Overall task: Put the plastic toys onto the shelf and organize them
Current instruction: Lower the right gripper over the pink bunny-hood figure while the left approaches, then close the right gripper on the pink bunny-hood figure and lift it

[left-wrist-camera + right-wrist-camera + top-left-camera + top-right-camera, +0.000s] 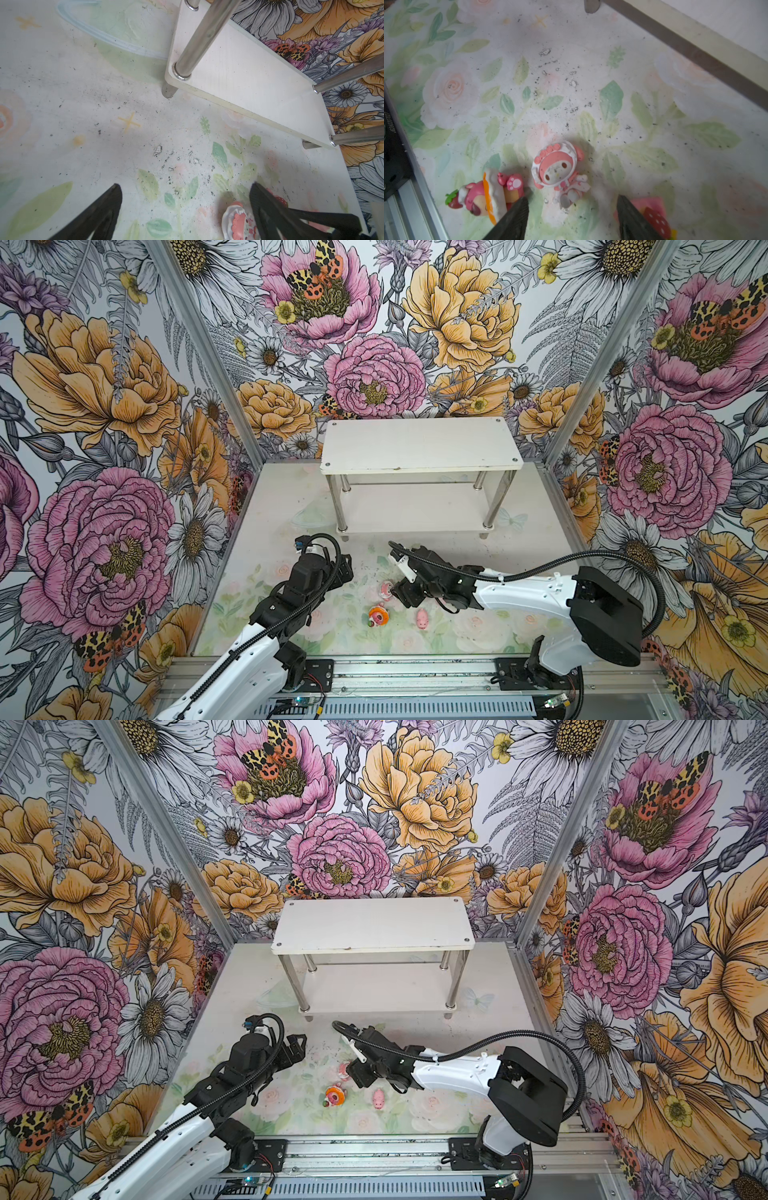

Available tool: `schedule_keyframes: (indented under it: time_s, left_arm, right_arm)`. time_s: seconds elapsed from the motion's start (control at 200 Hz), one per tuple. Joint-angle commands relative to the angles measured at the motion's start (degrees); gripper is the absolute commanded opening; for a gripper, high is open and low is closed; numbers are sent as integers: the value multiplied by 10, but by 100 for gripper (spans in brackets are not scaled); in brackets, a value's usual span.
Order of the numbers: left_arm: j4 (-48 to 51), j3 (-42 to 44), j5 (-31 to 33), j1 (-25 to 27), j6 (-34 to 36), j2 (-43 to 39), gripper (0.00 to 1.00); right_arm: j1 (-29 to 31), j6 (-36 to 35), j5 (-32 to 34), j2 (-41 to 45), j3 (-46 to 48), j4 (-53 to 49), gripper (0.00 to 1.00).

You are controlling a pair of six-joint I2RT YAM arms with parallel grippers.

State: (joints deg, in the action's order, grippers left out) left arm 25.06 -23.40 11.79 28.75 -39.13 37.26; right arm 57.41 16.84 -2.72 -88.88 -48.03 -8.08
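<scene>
Next, my left gripper should go to the white-rimmed figure's body (250, 226), just below its head, and close there.
The white two-tier shelf (422, 443) stands at the back with both tiers bare. Three toys lie on the floral mat in both top views: a white-rimmed figure (385, 589), an orange-rimmed one (378, 616) and a pink pig (423, 619). My right gripper (572, 209) is open just short of the white-rimmed figure (558, 168), which lies face up with its feet toward the gap. The orange-rimmed figure (488, 197) lies beside one finger. A pink toy with a red spotted strawberry (652, 214) is partly hidden behind the other. My left gripper (185, 205) is open wide over bare mat.
The shelf's lower tier (249, 83) and its metal legs stand close ahead of the left gripper. An aluminium rail (415, 672) runs along the table's front edge. Flowered walls close in the back and both sides.
</scene>
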Motion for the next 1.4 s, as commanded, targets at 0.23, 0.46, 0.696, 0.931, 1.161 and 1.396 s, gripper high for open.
schedule_keyframes:
  time_s: [0.23,0.46,0.696,0.931,1.161,1.396]
  left_arm:
    - [-75,47,6,-1,-9,26,99]
    - [-89,53,-12,-14,-11,26,99]
    - [-99,52,-23,-17,-13,41,99]
    - [-99,46,-56,-17,-9,50,99]
    - [-90,48,-62,-17,-10,49,99]
    - [-89,43,-61,-17,-8,52,99]
  right_arm:
    - [-2,-15,-133,-94,-54,41,74]
    - [-8,-9,-116,-143,-76,46,72]
    - [-23,63,-150,-164,-80,124,67]
    - [-37,170,-287,-192,-61,249,71]
    - [-42,142,-236,-200,-79,168,68]
    - [-42,101,-239,-218,-107,98,53]
